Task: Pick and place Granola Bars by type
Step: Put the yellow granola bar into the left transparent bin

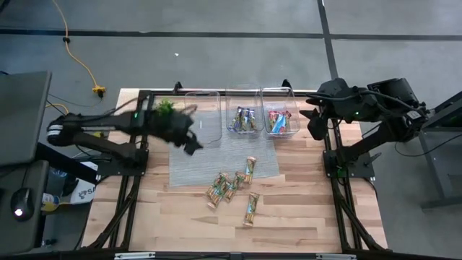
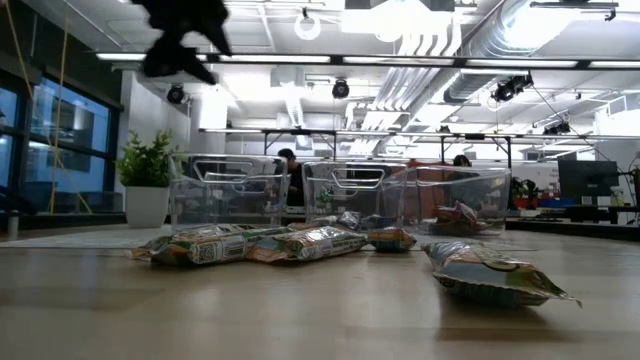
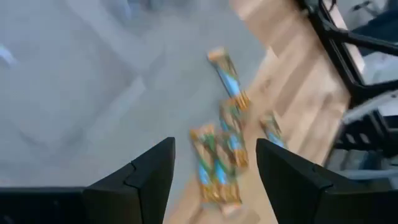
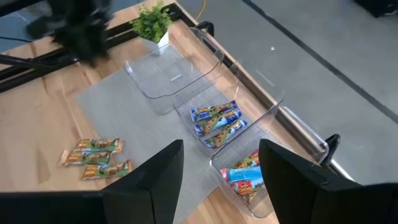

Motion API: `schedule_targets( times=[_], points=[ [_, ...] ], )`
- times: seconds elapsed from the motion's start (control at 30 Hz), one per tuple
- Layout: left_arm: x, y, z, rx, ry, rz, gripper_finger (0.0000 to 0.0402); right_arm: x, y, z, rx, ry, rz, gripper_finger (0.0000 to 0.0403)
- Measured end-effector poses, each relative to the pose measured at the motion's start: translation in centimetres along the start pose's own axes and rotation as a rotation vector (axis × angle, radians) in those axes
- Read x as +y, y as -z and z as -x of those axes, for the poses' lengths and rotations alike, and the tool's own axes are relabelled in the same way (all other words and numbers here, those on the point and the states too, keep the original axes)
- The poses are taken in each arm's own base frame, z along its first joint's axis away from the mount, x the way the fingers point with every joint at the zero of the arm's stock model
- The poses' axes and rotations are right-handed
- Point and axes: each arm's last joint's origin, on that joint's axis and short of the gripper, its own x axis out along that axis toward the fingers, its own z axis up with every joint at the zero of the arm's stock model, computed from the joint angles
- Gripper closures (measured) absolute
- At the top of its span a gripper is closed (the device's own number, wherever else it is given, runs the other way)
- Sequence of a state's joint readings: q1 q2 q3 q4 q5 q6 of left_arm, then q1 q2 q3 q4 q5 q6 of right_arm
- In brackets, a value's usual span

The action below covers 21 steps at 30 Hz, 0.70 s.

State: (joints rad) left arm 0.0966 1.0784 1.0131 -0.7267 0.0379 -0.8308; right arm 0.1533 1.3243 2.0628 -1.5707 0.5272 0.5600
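Observation:
Next, my left gripper closes on the middle of the granola bar (image 1: 216, 185) (image 3: 206, 167) that is nearest the empty clear bin, in the group at the near edge of the grey mat.
Several tan and green granola bars (image 1: 229, 186) lie flat on the wood and on the near edge of the grey mat; they also show in the low view (image 2: 250, 243) and, blurred, in the left wrist view (image 3: 217, 162). Blue bars (image 1: 244, 119) lie in the middle clear bin and red bars (image 1: 278, 121) in the right one. My left gripper (image 1: 189, 141) hangs open and empty above the mat's left part, high over the table (image 2: 180, 40). My right gripper (image 1: 315, 123) waits open and empty beside the right bin.
Three clear bins stand in a row at the mat's far edge; the left bin (image 1: 202, 115) holds nothing. A small green plant (image 1: 166, 107) stands left of the bins. One tan bar (image 1: 250, 208) lies apart, nearer the near edge. Bare wood spans the near side (image 1: 180, 224).

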Motion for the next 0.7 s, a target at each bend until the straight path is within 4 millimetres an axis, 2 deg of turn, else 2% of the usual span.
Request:
schedule_targets(
  times=[0.13,0.33,0.5,0.7],
  points=[
    [-0.5,3.5,-1.2,0.030,0.051,0.050,0.0183,-0.1,0.0,0.0,-0.013,0.022,0.015,0.0210],
    [-2.3,6.9,-4.1,0.131,-0.031,0.064,0.0183,-0.1,0.0,0.0,-0.013,0.023,0.041,0.0210],
    [-2.6,8.1,-7.6,0.228,-0.115,0.143,0.0183,-0.1,0.0,0.0,-0.011,0.019,0.054,0.0210],
    [-4.3,8.0,-10.9,0.276,-0.162,0.137,0.0183,0.0,0.0,0.0,-0.006,0.011,0.096,0.0210]
  ],
)
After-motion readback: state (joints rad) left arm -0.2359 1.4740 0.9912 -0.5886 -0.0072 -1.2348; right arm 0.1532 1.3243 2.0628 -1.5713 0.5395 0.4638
